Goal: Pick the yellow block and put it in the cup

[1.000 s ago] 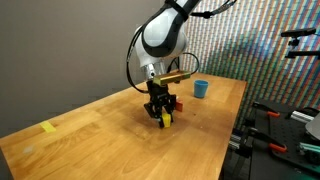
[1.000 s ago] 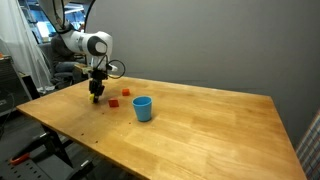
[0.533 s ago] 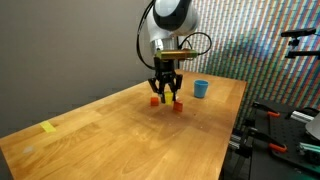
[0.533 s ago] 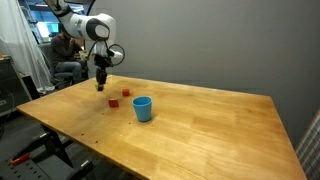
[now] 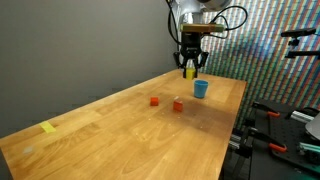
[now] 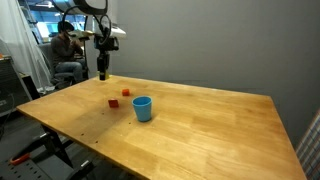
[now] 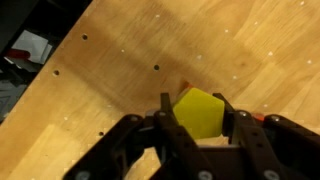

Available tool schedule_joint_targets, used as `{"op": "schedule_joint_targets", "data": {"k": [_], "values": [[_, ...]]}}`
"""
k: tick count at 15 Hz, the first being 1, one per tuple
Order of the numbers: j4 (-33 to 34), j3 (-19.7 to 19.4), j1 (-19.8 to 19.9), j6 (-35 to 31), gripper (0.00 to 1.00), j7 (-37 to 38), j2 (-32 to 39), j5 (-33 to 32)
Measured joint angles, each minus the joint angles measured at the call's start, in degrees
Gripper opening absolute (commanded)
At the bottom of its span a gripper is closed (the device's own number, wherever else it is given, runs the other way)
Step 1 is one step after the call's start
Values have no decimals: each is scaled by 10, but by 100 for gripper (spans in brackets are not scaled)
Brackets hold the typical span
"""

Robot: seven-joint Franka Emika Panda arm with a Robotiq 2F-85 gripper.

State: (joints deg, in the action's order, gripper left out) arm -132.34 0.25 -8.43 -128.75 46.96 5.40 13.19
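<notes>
The light-blue cup (image 5: 201,91) is standing near the red blocks. Next, my gripper lets go of the yellow block over the cup's opening.
My gripper (image 5: 190,66) is shut on the yellow block (image 5: 190,73) and holds it well above the table. In the wrist view the bright yellow block (image 7: 198,112) sits clamped between the two black fingers (image 7: 166,112). The light-blue cup (image 5: 201,88) stands upright on the table, just below and slightly to the right of the gripper in that exterior view. In an exterior view the gripper (image 6: 102,72) hangs high up and to the left of the cup (image 6: 142,108); the yellow block shows between the fingertips there.
Two small red blocks (image 5: 154,101) (image 5: 177,105) lie on the wooden table (image 5: 110,135) near the cup; they also show in an exterior view (image 6: 113,102) (image 6: 125,93). A flat yellow tape piece (image 5: 48,127) lies near the table's front left. A person sits beyond the table (image 6: 66,50).
The gripper has lifted the yellow block off the table from beside the red blocks and carried it up and toward the cup.
</notes>
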Motion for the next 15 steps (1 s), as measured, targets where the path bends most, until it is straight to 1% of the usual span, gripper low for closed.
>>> {"op": "schedule_joint_targets", "data": {"k": [4, 8, 11, 15], "values": [[-68, -16, 47, -53, 20, 48, -41, -3], [-100, -29, 84, -116, 20, 103, -48, -20], [-108, -36, 101, -150, 20, 160, -48, -66], [-109, -41, 113, -162, 20, 230, -47, -123]]}}
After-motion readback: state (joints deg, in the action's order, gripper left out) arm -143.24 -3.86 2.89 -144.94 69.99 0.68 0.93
